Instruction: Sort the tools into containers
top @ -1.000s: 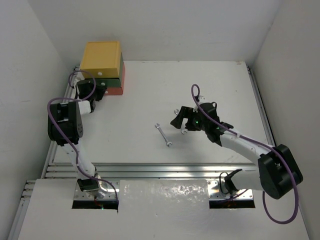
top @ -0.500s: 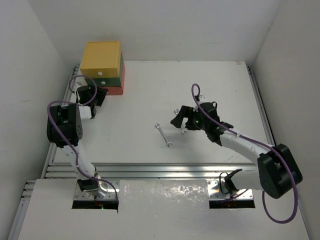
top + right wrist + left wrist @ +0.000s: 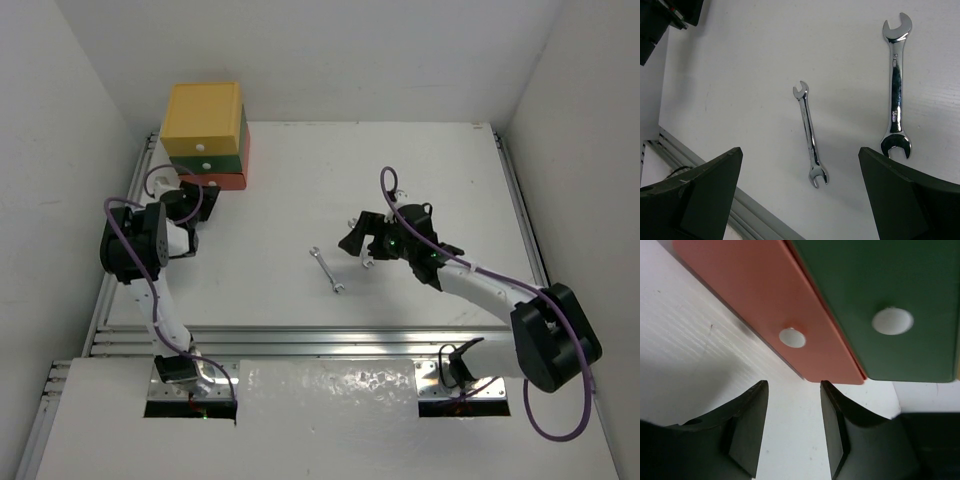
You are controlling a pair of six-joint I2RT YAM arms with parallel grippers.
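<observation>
The red-orange drawer is still closed with its white knob ahead of the left gripper's fingers, so the robot should move in, pinch the knob (image 3: 792, 337) and pull.
The containers are a stack of drawers at the back left: yellow (image 3: 205, 112) on top, dark green (image 3: 212, 160), red-orange (image 3: 218, 182) at the bottom. My left gripper (image 3: 195, 198) is open and empty just in front of them. In the left wrist view it (image 3: 793, 390) faces the red-orange drawer front (image 3: 740, 285) and its white knob (image 3: 792, 337); the green drawer's knob (image 3: 892, 321) is to the right. My right gripper (image 3: 358, 245) is wide open above the table. Below it (image 3: 800, 195) lie a small silver wrench (image 3: 810, 134) and a larger one (image 3: 896, 85).
One wrench (image 3: 327, 270) shows plainly on the white table in the top view; the other peeks out by the right gripper (image 3: 368, 263). An aluminium rail (image 3: 330, 335) runs along the near edge. White walls close in the table on three sides. No screwdrivers or knife are in view.
My left arm has shifted, and its gripper has drawn back a little from the drawer fronts toward the near side. The right arm and the wrenches have hardly moved.
</observation>
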